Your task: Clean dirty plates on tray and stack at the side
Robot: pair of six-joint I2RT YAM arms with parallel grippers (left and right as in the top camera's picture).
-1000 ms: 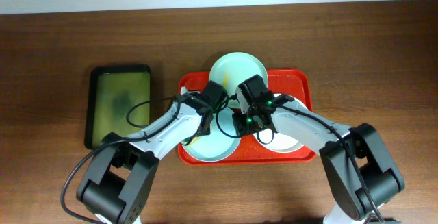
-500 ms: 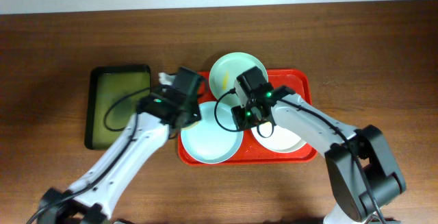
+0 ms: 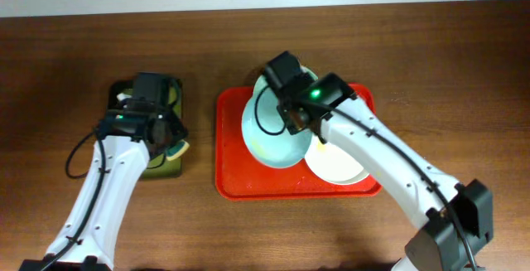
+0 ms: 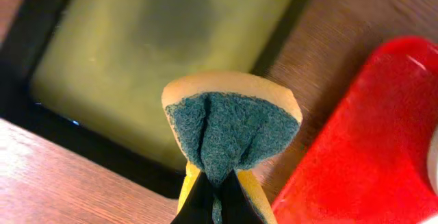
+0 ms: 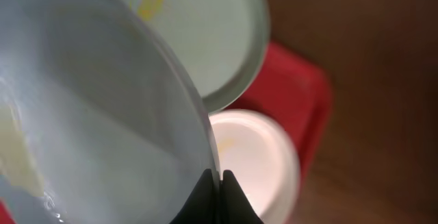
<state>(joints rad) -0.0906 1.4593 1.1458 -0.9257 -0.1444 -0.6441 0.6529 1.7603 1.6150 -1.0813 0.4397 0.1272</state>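
The robot's right gripper will release the pale blue plate on the table across the red tray from the sponge (image 3: 416,87) (image 5: 405,127).
My right gripper (image 3: 291,120) is shut on the rim of the pale blue plate (image 3: 269,134) and holds it tilted above the red tray (image 3: 236,180). In the right wrist view the jaws (image 5: 217,191) pinch the blue plate's edge (image 5: 89,114). Behind it lies the pale green plate (image 3: 308,75), with a yellow smear in the right wrist view (image 5: 205,25). The white plate (image 3: 339,165) rests in the tray's right half and also shows in the right wrist view (image 5: 253,155). My left gripper (image 3: 168,144) is shut on a yellow and blue-green sponge (image 4: 229,125).
The dark olive-green tray (image 3: 172,97) lies on the wooden table left of the red tray, under my left gripper and sponge; it fills the upper left of the left wrist view (image 4: 157,39). A strip of table separates the two trays.
My left arm swung left, carrying the sponge from the red tray to over the olive tray. My right gripper lifted and tilted the blue plate, moving it toward the back of the red tray.
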